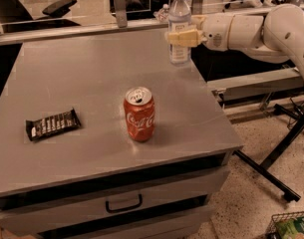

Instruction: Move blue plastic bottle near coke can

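Note:
The robot's gripper needs to release the blue plastic bottle between the coke can and the grey table's side edge (179,114), next to the can.
The blue plastic bottle (179,26) is upright with a white cap, at the far right of the grey table (86,83). My gripper (182,37) reaches in from the right and is shut on the bottle's middle, its pale fingers (180,36) wrapped across the label. The bottle's base looks at or just above the tabletop near the right edge. The coke can (139,114), red with white script, stands upright near the table's front middle, well in front of and left of the bottle.
A dark candy bar wrapper (52,124) lies at the table's left front. The table has drawers with a handle (123,203) below. A black stand's legs (271,173) cross the floor at right. A basket (291,227) sits at bottom right.

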Motion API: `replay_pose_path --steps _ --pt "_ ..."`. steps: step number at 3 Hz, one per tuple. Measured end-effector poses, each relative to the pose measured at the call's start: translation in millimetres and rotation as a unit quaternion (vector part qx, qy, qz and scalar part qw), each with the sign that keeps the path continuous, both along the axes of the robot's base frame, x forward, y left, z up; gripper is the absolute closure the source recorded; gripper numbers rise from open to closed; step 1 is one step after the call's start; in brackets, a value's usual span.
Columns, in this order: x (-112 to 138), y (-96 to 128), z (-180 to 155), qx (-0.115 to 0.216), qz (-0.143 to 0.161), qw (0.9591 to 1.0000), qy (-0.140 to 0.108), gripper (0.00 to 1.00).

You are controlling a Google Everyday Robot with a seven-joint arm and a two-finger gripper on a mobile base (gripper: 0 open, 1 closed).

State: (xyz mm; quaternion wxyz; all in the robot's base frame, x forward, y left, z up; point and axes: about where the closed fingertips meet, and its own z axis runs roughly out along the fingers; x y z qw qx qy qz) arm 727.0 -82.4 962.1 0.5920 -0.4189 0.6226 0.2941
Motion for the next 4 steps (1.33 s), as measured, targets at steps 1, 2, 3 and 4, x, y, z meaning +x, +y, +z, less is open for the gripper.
replay_pose_path --steps 1,2,3,4 --pt "-32.1 -31.2 -0.9 0.009 0.024 0.9997 0.006 1.00" --pt "-72.4 -35.3 -6.2 0.040 0.089 0.9951 -0.012 1.00" --pt "-104.0 -30.3 -9.3 0.064 0.116 0.9909 -0.024 1.00" --pt "-128.5 -22.0 -13.3 0.063 0.129 0.9896 -0.008 1.00"
